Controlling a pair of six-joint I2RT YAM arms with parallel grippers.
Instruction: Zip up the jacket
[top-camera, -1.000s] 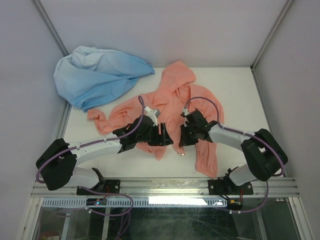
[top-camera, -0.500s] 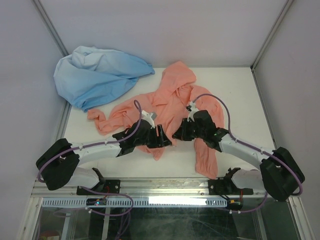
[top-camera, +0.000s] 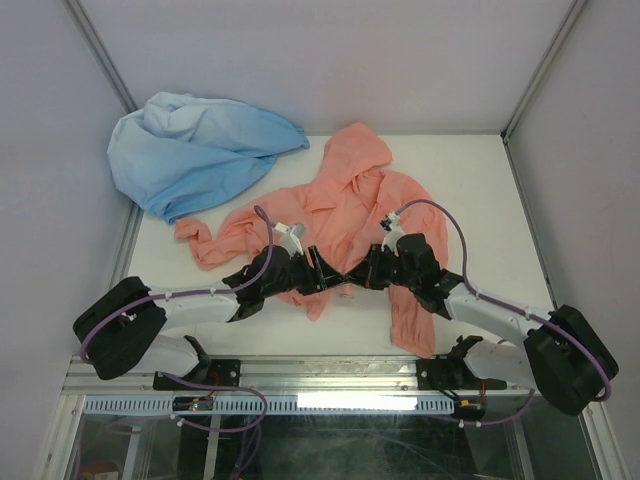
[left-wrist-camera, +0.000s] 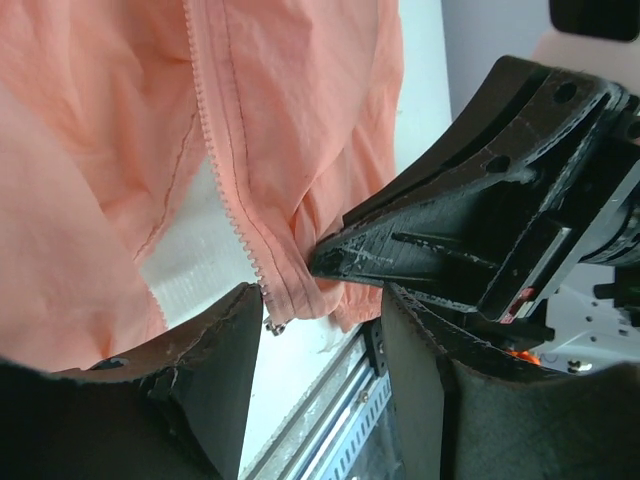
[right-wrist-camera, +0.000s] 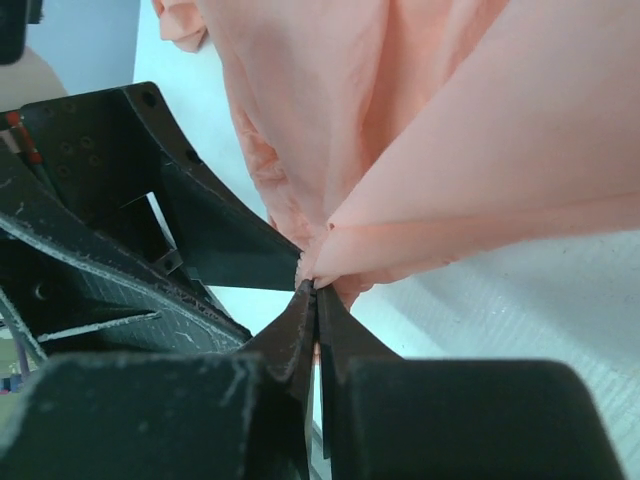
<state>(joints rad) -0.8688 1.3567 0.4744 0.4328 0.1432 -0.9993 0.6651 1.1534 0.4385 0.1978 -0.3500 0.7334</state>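
Note:
My right gripper is pinching a hem fold beside the zip's metal end (left-wrist-camera: 274, 326). So my left gripper needs to hold the hem while my right gripper takes that metal end.
The salmon-pink jacket (top-camera: 345, 200) lies spread on the white table (top-camera: 480, 190), hood far, front open. My left gripper (top-camera: 325, 272) is open at the jacket's lower hem. In the left wrist view (left-wrist-camera: 320, 345) the zip's tooth row (left-wrist-camera: 225, 180) and its metal bottom end (left-wrist-camera: 272, 325) hang just beyond the left finger (left-wrist-camera: 200, 380). My right gripper (top-camera: 362, 274) is shut on a fold of the jacket's hem (right-wrist-camera: 330, 255), tip to tip with the left gripper. Its closed fingers (left-wrist-camera: 400, 245) show in the left wrist view. The zip slider is not visible.
A light blue garment (top-camera: 190, 150) is heaped at the table's far left corner. The aluminium rail (top-camera: 330, 375) runs along the near edge, just below both grippers. Grey walls enclose the left, far and right sides.
My right arm has stretched out and its fingertips have moved slightly left, meeting the left gripper at the hem. The left gripper has shifted slightly nearer.

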